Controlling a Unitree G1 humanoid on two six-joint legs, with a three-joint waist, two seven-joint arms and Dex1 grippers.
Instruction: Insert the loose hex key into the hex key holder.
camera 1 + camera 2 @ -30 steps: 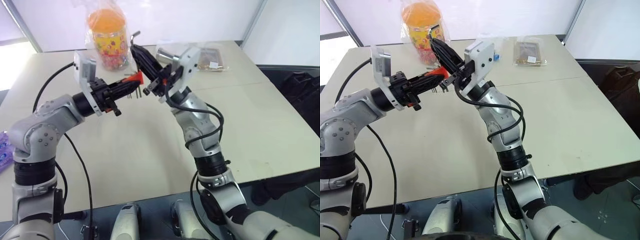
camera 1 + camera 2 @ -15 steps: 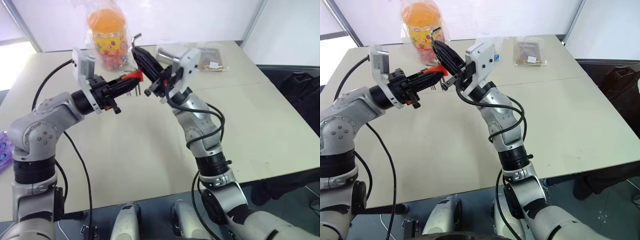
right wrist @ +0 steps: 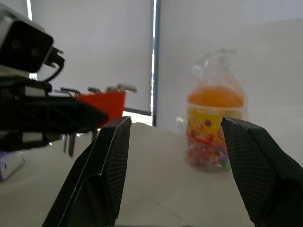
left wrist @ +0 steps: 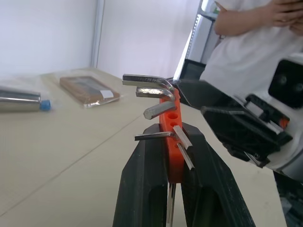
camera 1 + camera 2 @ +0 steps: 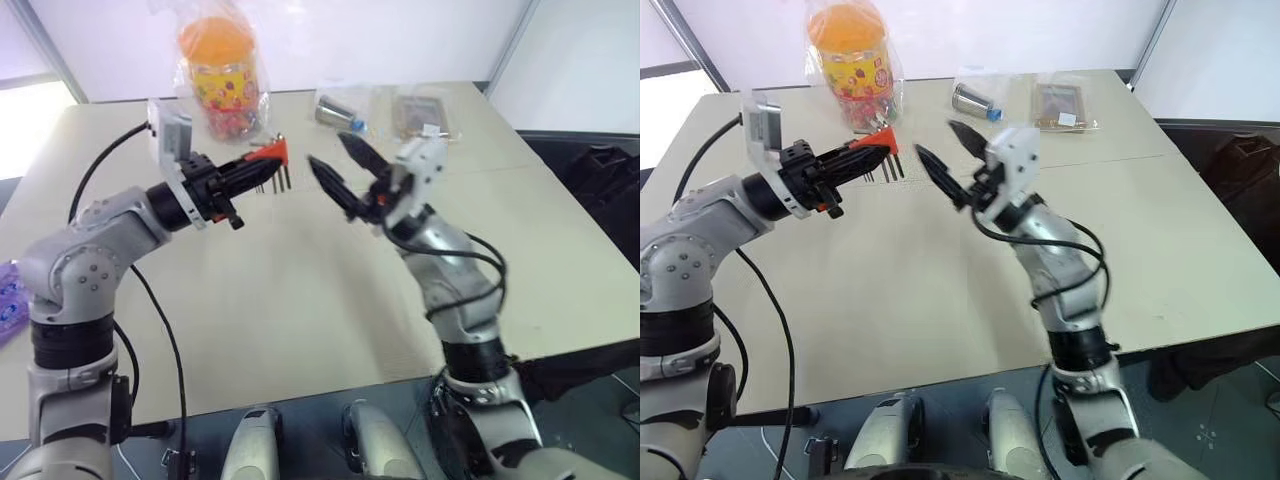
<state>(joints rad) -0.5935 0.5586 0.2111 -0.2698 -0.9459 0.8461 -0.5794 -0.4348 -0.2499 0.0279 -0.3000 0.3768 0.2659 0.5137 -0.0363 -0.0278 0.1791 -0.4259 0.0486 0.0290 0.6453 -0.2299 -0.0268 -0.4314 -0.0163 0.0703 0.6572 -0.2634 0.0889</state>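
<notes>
I need to let go of the red-orange hex key holder with my left gripper on the bare table (image 5: 318, 270) between my arms.
The red-orange hex key holder (image 5: 270, 152) is clamped between the fingers of my left gripper (image 5: 262, 160), held above the table's far left part. Several silver keys stick through its holes. The loose hex key (image 4: 144, 78) sits in the hole at the holder's outer end, its bent end pointing sideways. In the left wrist view the holder (image 4: 170, 109) stands upright between the two black fingers. My right gripper (image 5: 328, 150) hangs a little to the right of the holder, open, with nothing between its fingers. In the right wrist view the holder (image 3: 106, 101) shows beyond them.
A candy jar (image 5: 222, 75) in a clear bag stands at the table's far side. Beside it lie a metal cylinder (image 5: 335, 112) with a blue cap and a brown packet (image 5: 420, 115). A person (image 4: 246, 47) stands beyond the table (image 5: 300, 300).
My right gripper has opened and drawn away to the right and down from the holder, with no key in it now. The left gripper has kept still with the holder.
</notes>
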